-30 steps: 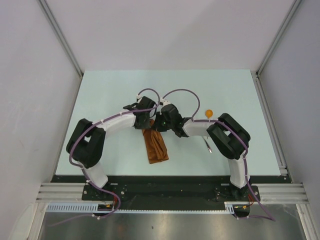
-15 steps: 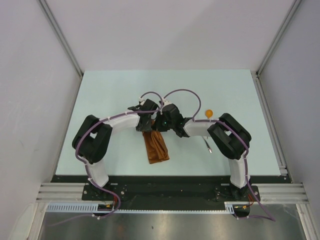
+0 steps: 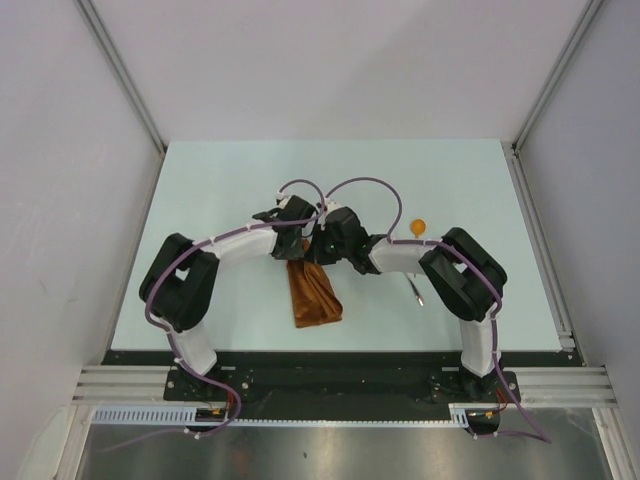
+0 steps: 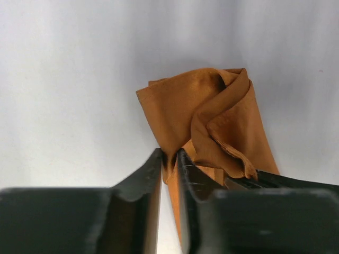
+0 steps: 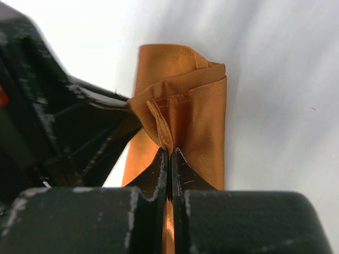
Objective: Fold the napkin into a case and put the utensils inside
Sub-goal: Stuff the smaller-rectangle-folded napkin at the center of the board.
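My left gripper holds a fold well below the rim of the napkin's bunched far end, so it should open and regrip nearer that rim (image 4: 160, 114).
The rust-orange napkin (image 3: 314, 298) lies folded into a narrow strip at the table's middle, its far end lifted and bunched. My left gripper (image 3: 297, 250) and right gripper (image 3: 317, 252) meet side by side over that far end. In the left wrist view the left gripper (image 4: 169, 154) is slightly open around a fold of the napkin (image 4: 212, 111). In the right wrist view the right gripper (image 5: 170, 152) is shut tight on the hem of the napkin (image 5: 196, 111). The spoon (image 3: 418, 227) with its orange bowl lies to the right; the fork (image 3: 415, 291) shows partly beside the right arm.
The pale green table (image 3: 220, 190) is walled on three sides, with a metal rail (image 3: 540, 250) along its right edge. The left gripper's black body (image 5: 63, 137) fills the left of the right wrist view, close against the cloth.
The left jaws have begun to open around the cloth fold. The left arm's elbow has shifted a little. The napkin's near end has swung slightly to the right.
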Controlling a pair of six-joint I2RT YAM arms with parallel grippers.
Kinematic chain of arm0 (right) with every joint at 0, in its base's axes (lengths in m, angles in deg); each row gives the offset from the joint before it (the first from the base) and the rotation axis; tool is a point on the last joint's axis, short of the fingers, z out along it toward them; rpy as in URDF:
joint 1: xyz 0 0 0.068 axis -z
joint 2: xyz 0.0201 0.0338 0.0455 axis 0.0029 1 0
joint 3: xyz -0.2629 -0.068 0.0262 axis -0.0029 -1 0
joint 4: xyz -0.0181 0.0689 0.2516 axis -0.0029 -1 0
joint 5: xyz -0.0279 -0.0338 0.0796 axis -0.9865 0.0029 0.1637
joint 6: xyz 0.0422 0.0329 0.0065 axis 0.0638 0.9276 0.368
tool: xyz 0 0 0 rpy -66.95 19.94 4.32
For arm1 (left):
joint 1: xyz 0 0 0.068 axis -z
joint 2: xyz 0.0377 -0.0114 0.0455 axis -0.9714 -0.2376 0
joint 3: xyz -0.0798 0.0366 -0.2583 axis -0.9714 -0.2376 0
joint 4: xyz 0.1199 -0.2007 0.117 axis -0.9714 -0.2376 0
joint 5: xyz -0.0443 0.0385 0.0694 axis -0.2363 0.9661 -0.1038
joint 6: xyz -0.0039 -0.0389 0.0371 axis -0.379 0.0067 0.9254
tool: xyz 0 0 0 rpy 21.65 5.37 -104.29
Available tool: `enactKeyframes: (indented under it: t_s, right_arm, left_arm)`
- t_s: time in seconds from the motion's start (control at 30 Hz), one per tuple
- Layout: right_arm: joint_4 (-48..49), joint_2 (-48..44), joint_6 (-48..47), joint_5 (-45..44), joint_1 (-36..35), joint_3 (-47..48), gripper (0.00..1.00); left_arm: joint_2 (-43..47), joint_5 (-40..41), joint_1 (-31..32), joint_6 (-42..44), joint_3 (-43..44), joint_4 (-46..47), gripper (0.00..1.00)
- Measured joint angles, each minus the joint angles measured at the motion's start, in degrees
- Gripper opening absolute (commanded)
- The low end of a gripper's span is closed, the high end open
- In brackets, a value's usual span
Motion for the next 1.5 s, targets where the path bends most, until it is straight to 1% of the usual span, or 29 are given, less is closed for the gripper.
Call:
enactKeyframes:
  t_s: [0.03,0.1,0.17,0.2,0.23,0.3,0.33,0.37,0.43,0.5,0.8,0.97,1.17,1.37,1.5]
  right_arm:
    - [-0.37,-0.31,-0.26,0.09,0.02,-0.02,0.0]
    - [-0.68,-0.72,-0.63,0.2,0.07,-0.02,0.0]
    - [-0.74,-0.87,-0.79,0.37,0.09,0.0,0.0]
    - [-0.83,-0.87,-0.83,0.48,0.09,0.0,0.0]
    - [-0.98,-0.87,-0.85,0.66,0.09,0.0,0.0]
    - [-1.09,-0.87,-0.85,0.9,0.09,0.0,0.0]
    - [-1.09,-0.87,-0.85,1.09,0.09,0.0,0.0]
    - [-1.14,-0.87,-0.83,1.2,0.09,0.0,0.0]
    - [-1.44,-0.87,-0.85,1.33,0.09,0.0,0.0]
    - [-1.95,-0.87,-0.87,1.6,0.09,0.02,0.0]
    - [-7.45,-0.87,-3.89,3.89,0.04,2.4,0.0]
    - [-10.54,-0.42,-4.92,4.31,-0.61,5.4,0.0]
    - [-13.0,2.49,-3.37,4.39,-0.96,8.07,0.0]
    - [-14.53,3.98,-1.31,4.24,-1.05,8.55,0.0]
    - [-16.46,4.94,-0.63,4.07,-1.18,10.64,0.0]
  left_arm:
    - [0.09,0.0,0.0,0.02,0.0,0.09,0.4]
    - [0.09,-0.02,-0.04,-0.13,0.0,0.37,0.41]
    - [0.09,-0.04,-0.07,-0.33,0.02,0.5,0.39]
    - [0.07,-0.07,-0.07,-0.35,0.04,0.52,0.36]
    - [0.04,-0.07,-0.07,-0.35,0.09,0.52,0.3]
    - [-0.04,-0.09,-0.17,-0.33,0.31,0.57,0.24]
    - [-0.15,-0.07,-0.26,-0.35,0.46,0.61,0.14]
    - [-0.28,-0.04,-0.28,-0.37,0.7,0.59,0.09]
    - [-0.44,0.09,-0.33,-0.24,1.03,0.63,0.03]
    - [-0.44,0.11,-0.39,-0.35,1.03,0.74,0.0]
    - [0.83,-0.46,-1.01,-0.35,0.63,1.77,0.0]
    - [3.91,-1.73,-1.68,-0.37,-3.32,5.18,0.0]
    - [7.91,-2.6,-1.95,-0.37,-6.97,8.11,0.0]
    - [8.44,-3.54,-2.1,-0.39,-7.15,9.49,0.0]
    - [8.44,-4.48,-2.1,-0.39,-7.43,10.38,0.0]
